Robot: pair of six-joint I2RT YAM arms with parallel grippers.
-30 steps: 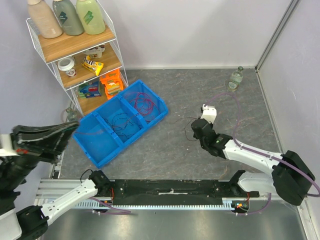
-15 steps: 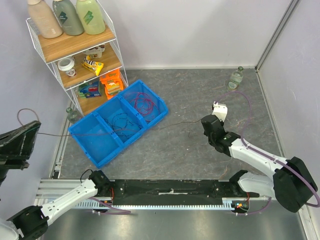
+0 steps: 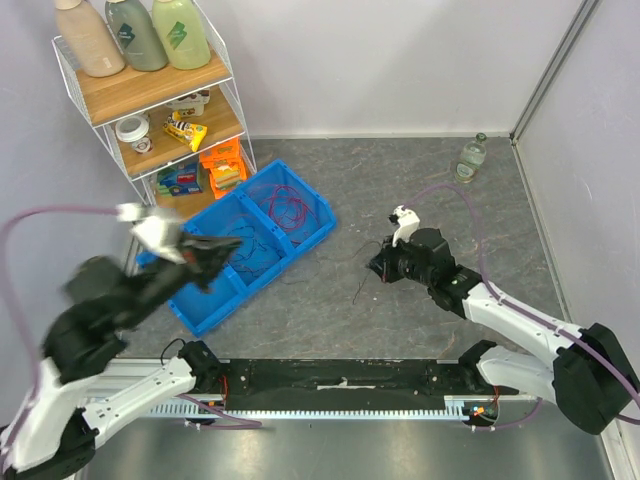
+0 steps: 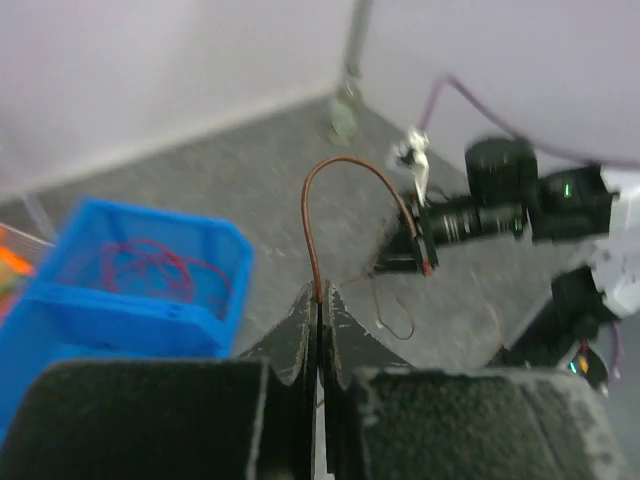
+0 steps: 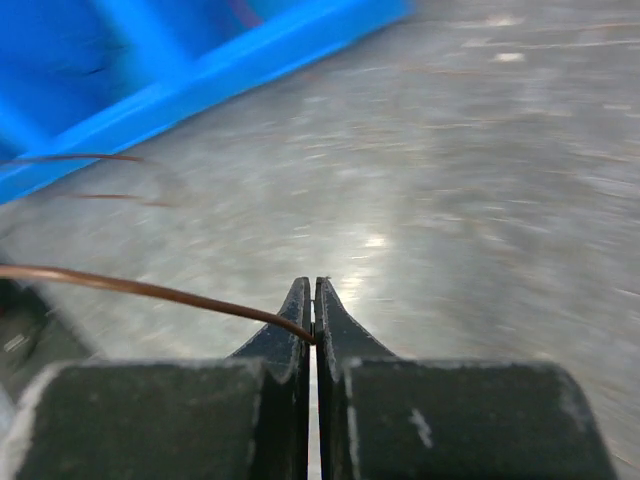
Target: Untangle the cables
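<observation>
The robot's right gripper holds the slack loop away from the bin, so next the left gripper takes the cable at my right gripper's tips (image 3: pixel 369 271) and carries it to the bin.
One thin brown cable (image 4: pixel 340 165) arcs between my two grippers. My left gripper (image 4: pixel 320 290) is shut on one end of it, blurred above the blue bin (image 3: pixel 290 258) in the top view, where its tip (image 3: pixel 228 243) hangs over the middle compartment. My right gripper (image 5: pixel 313 285) is shut on the other end, and the cable (image 5: pixel 150 290) leaves it to the left. That gripper (image 3: pixel 378 265) sits low over the grey floor right of the bin. A slack loop of cable (image 3: pixel 358 290) trails below it. Red cables (image 3: pixel 285 210) and dark cables (image 3: pixel 250 250) lie in the bin.
A wire shelf (image 3: pixel 150 110) with bottles and small packets stands at the back left, close to the bin. A glass bottle (image 3: pixel 470 155) stands in the back right corner. Walls close the back and right. The arms' rail (image 3: pixel 340 380) runs along the near edge.
My left arm has swung in from the far left to above the bin. The right gripper has moved left, still shut on the cable. The cable, taut half a second ago, now hangs slack.
</observation>
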